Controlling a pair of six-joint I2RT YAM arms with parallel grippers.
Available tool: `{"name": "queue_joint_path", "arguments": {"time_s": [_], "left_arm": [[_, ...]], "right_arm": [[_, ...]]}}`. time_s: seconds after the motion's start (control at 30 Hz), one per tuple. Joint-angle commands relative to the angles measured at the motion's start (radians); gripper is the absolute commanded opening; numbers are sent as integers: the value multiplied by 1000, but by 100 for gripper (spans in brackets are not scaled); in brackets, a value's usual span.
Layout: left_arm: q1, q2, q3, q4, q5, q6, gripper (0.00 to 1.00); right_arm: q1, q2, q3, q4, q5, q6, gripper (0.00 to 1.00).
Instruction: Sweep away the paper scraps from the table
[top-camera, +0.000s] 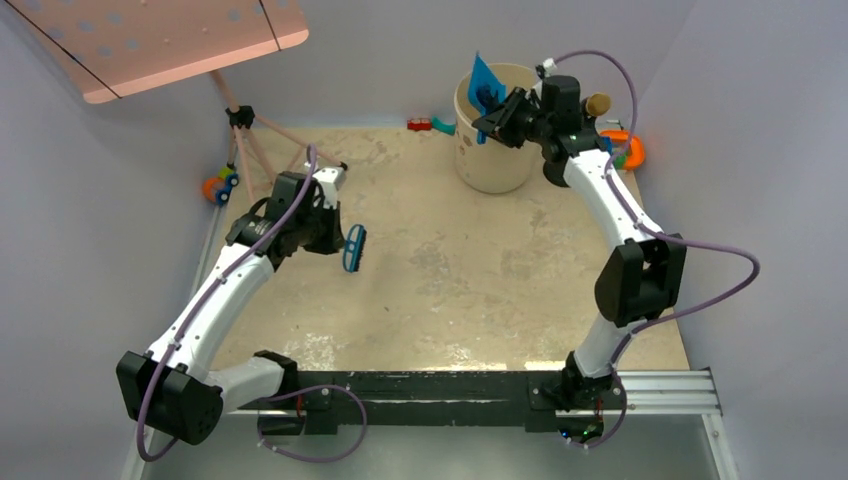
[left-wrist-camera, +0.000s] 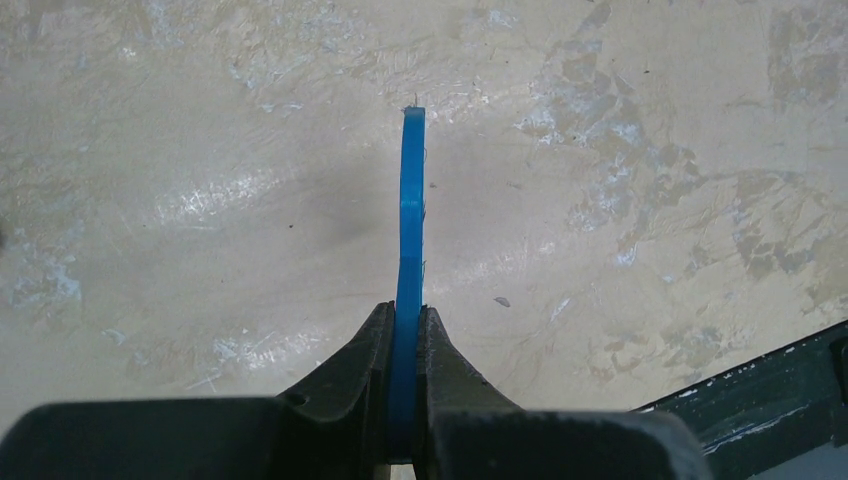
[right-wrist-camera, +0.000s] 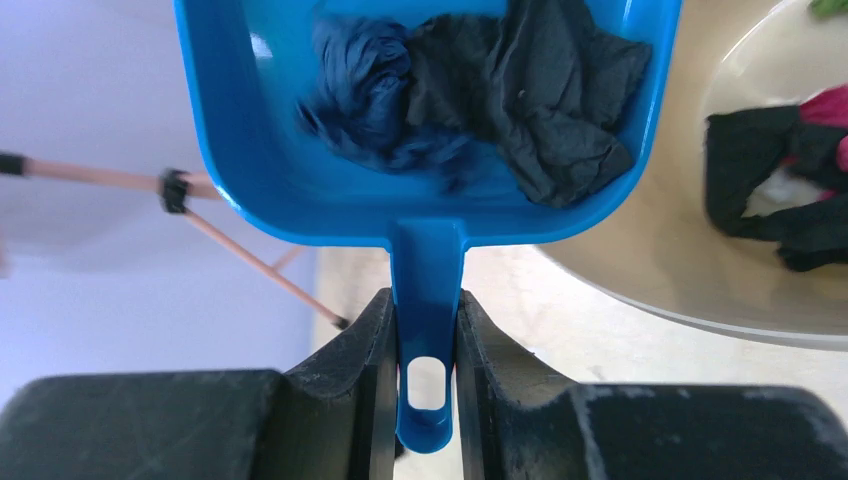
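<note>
I should set the blue dustpan, now tilted over the beige bucket, down on the bare table (top-camera: 500, 228) just in front of the beige bucket with my right gripper.
My right gripper (right-wrist-camera: 425, 300) is shut on the handle of the blue dustpan (right-wrist-camera: 300, 180), which it holds tilted over the beige bucket (top-camera: 495, 165) at the back of the table (top-camera: 450, 280). Dark blue and black paper scraps (right-wrist-camera: 480, 90) lie in the pan. More paper scraps, black, pink and white, lie inside the bucket (right-wrist-camera: 640, 280). In the top view the right gripper (top-camera: 503, 112) is at the bucket's rim. My left gripper (left-wrist-camera: 405, 310) is shut on the thin blue brush (left-wrist-camera: 410, 200), seen edge-on above the bare table (left-wrist-camera: 200, 150). The left gripper (top-camera: 335, 240) holds the brush (top-camera: 354, 248) left of centre.
A pink tripod (top-camera: 245, 130) under a pink board (top-camera: 150, 40) stands at the back left, with an orange toy (top-camera: 220, 185) beside it. Red and teal toys (top-camera: 430, 125) lie by the back wall. Orange and green toys (top-camera: 628, 150) sit at the back right.
</note>
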Motion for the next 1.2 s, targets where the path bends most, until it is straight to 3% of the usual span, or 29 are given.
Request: {"name": "queue_joint_path", "arguments": {"time_s": [0.0,0.1,0.2,0.4,0.63,1.17], "left_arm": [[-4,-17,-4,41,32,-9,0],[-5,-15,-3,46,37,-10,0],[-5,-15,-5,44,48,-14,0],[-5,-32,-17,49,46,-20,0],[-4,-21,-8,51,60,-17,0],[-5,-33,-5,44,68,-22,0]], "right_arm": [[-34,-107,-206,532,-153,426,0],[-42,-133,-291,661,-117,569,0],[-66,-105,-371,912,-157,740,0],[-80,-94,-426,1008,-159,832,0],[-86,-63,-595,1291,-106,1034,0],[-93,-66,-519,1182,-147,946,0]]}}
